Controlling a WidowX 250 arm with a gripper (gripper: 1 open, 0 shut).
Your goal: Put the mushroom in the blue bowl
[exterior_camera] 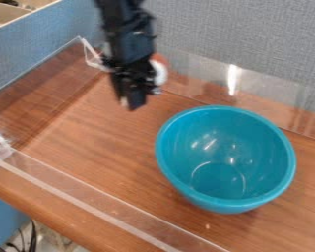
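Note:
Next, the gripper releases the mushroom on the bottom of the blue bowl (222,182), toward its front side.
The blue bowl (226,157) stands upright and empty on the wooden table, at the right. My gripper (133,99) hangs above the table, up and to the left of the bowl's rim and clear of it, pointing down. Its dark fingers (129,91) are drawn close together. The mushroom is held between them, its white-and-orange cap sticking out at the right. No mushroom lies on the wood at the left.
A low clear plastic wall (68,202) runs along the table's front and left edges. A taller clear panel (239,84) stands behind the bowl. A cardboard box (23,30) sits at the back left, and a grey wall closes the rear.

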